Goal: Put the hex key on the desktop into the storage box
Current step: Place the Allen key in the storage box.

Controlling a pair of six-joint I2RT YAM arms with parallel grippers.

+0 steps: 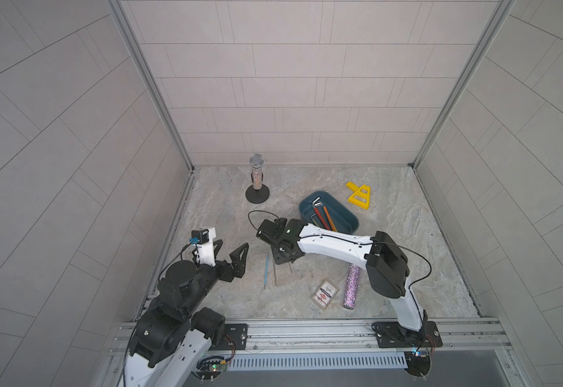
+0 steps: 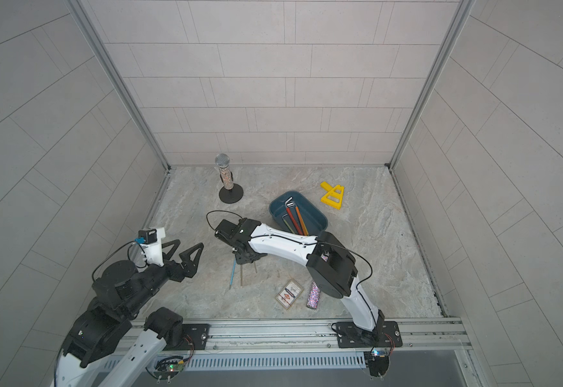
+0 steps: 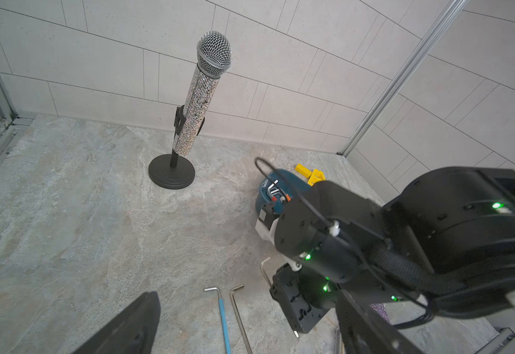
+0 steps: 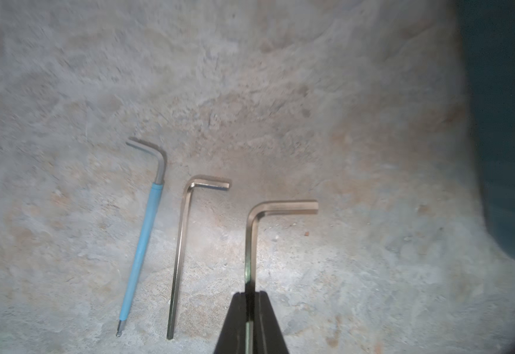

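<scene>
I have the thicker silver key to put down with my right gripper. It is now held by its long arm. Next, I lay it along the red hex key inside the teal storage box [image 1: 326, 226].
Three hex keys show in the right wrist view on the grey marbled desktop [image 4: 342, 122]: a blue-sleeved one [image 4: 144, 242], a thin silver one [image 4: 180, 254] and a thicker silver one [image 4: 251, 239]. My right gripper [image 4: 250, 295] is shut on the long arm of the thicker key; whether the key is off the surface I cannot tell. In a top view the right gripper [image 1: 285, 258] points down just right of the blue key [image 1: 266, 269]. The teal storage box [image 1: 340, 214] behind it holds several hex keys. My left gripper [image 1: 233, 244] hangs open and empty to the left.
A glitter microphone on a black stand [image 1: 256, 177] stands at the back. A yellow triangular frame [image 1: 359, 195] lies behind the box. A card [image 1: 324, 291] and a glitter tube [image 1: 351, 286] lie near the front rail, under the right arm.
</scene>
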